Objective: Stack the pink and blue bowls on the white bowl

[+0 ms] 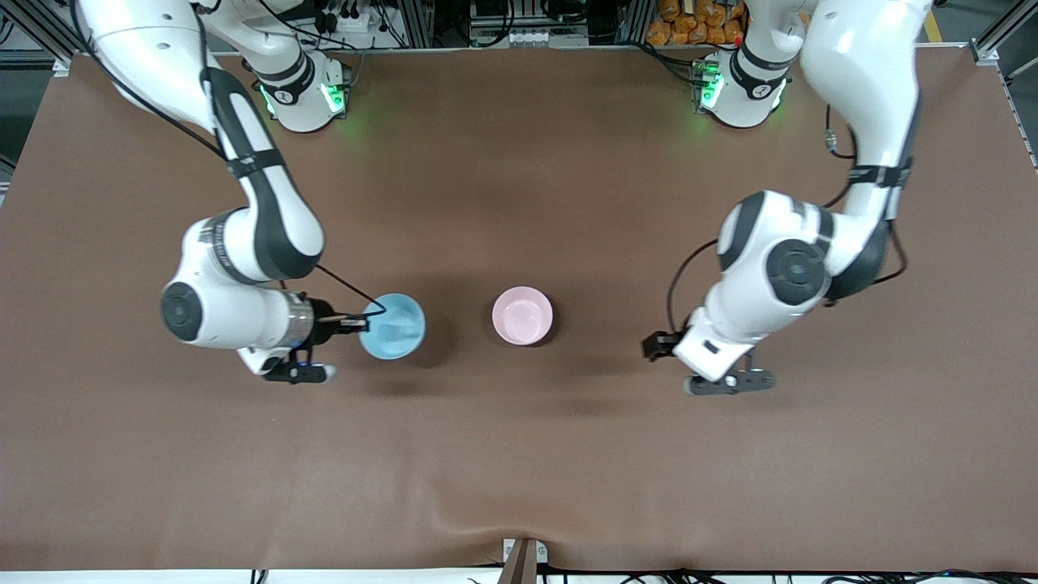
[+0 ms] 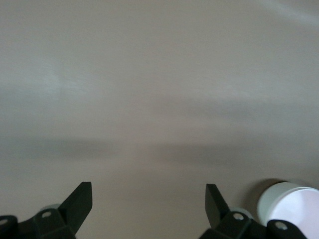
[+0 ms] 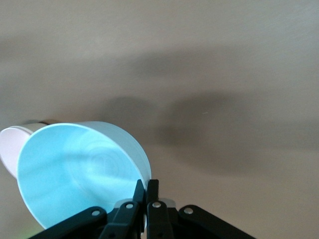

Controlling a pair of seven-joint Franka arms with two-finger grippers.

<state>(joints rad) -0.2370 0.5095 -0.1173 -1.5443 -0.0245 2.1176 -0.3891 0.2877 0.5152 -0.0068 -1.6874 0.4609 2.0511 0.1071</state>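
My right gripper should put the light blue bowl down inside the pale pink bowl (image 1: 522, 315) (image 3: 12, 151) in the middle of the table.
My right gripper (image 1: 362, 325) is shut on the rim of the light blue bowl (image 1: 393, 326). It holds the bowl tilted, above the table, toward the right arm's end. In the right wrist view the fingers (image 3: 147, 191) pinch the blue bowl's (image 3: 75, 169) wall. The pale pink bowl (image 1: 522, 315) stands at mid-table beside the blue one. In the left wrist view a white outer wall, the white bowl, shows around the pink inside (image 2: 294, 211), so the pink bowl seems nested in it. My left gripper (image 1: 728, 382) hangs open over bare table toward the left arm's end, with nothing between its fingertips (image 2: 79, 199).
The brown table mat (image 1: 519, 470) has a small ripple at its edge nearest the front camera. A metal bracket (image 1: 523, 560) sits at that edge.
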